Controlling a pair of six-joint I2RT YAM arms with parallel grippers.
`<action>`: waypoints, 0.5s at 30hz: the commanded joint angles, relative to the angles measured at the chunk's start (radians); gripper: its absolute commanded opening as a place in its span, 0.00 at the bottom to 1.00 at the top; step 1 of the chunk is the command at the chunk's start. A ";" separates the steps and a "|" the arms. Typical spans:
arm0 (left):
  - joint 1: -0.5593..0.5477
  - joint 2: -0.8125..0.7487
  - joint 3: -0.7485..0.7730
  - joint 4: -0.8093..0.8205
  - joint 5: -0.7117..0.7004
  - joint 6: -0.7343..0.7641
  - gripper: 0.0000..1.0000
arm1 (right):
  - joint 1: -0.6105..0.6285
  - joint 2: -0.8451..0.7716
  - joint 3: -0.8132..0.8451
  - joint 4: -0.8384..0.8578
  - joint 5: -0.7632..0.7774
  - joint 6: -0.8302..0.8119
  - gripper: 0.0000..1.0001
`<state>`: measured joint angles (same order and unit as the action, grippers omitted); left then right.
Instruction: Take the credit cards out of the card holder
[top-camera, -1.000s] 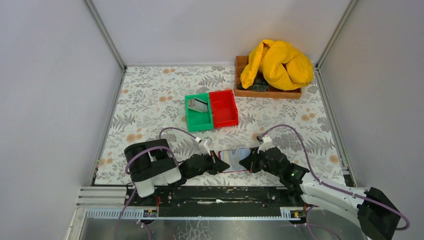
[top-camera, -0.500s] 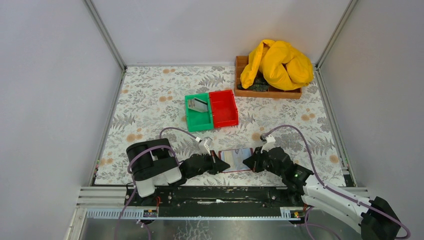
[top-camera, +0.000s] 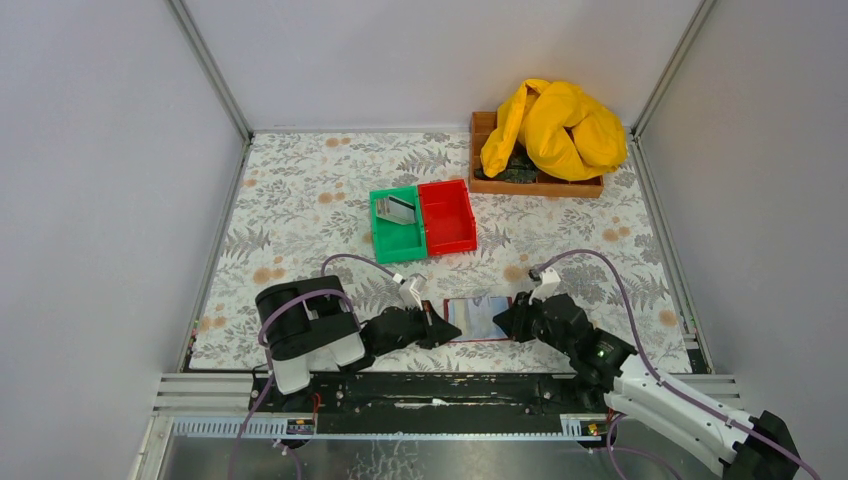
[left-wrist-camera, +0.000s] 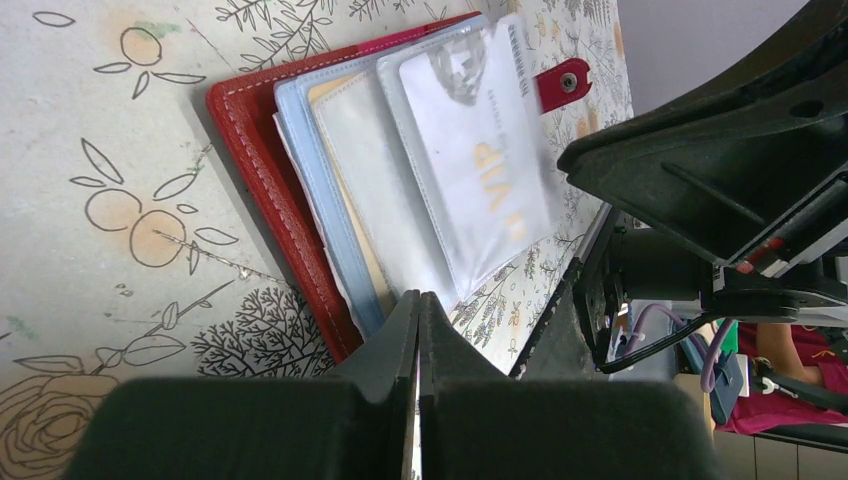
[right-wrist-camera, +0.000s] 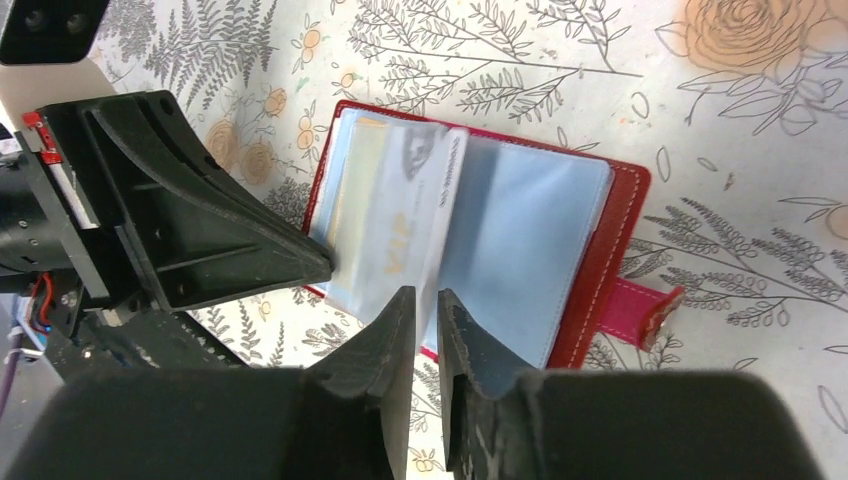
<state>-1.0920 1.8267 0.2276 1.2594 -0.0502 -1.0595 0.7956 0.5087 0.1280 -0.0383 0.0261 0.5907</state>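
I will open my right gripper and pinch the VIP card's edge (right-wrist-camera: 441, 215) deeper before pulling, because the card sits inside its clear sleeve and that gripper is only at the sleeve's edge.
The card holder (top-camera: 480, 318), dark red with grey-blue sleeves, lies open on the floral table near the front edge. It also shows in the left wrist view (left-wrist-camera: 255, 160) and the right wrist view (right-wrist-camera: 615, 235). A white credit card (right-wrist-camera: 398, 232) marked "VIP" stands up from it in a clear sleeve, and it also shows in the left wrist view (left-wrist-camera: 485, 165). My right gripper (right-wrist-camera: 427, 296) is nearly shut on this card's edge, right of the holder (top-camera: 507, 320). My left gripper (left-wrist-camera: 418, 300) is shut, its tip on the holder's left edge (top-camera: 447, 331). Tan card edges show in other sleeves.
A green bin (top-camera: 397, 240) with a grey card (top-camera: 400, 210) in it and a bright red bin (top-camera: 448, 218) stand side by side mid-table. A wooden tray (top-camera: 540, 185) under a yellow cloth (top-camera: 555, 125) sits at the back right. The table's front rail runs just below the holder.
My right gripper has moved to the right, away from the left one, with the white card's edge between its jaws. The left gripper has stayed at the holder's left edge.
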 joint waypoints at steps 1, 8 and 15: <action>0.009 0.034 -0.014 -0.071 0.013 0.036 0.00 | -0.014 -0.001 0.042 0.019 0.044 -0.021 0.19; 0.010 0.032 -0.016 -0.068 0.015 0.038 0.00 | -0.013 0.056 0.025 0.083 0.007 -0.010 0.03; 0.015 0.042 -0.013 -0.063 0.022 0.038 0.00 | -0.013 0.139 0.000 0.205 -0.049 0.018 0.40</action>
<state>-1.0855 1.8301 0.2276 1.2648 -0.0402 -1.0595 0.7883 0.6189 0.1268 0.0437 0.0166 0.5922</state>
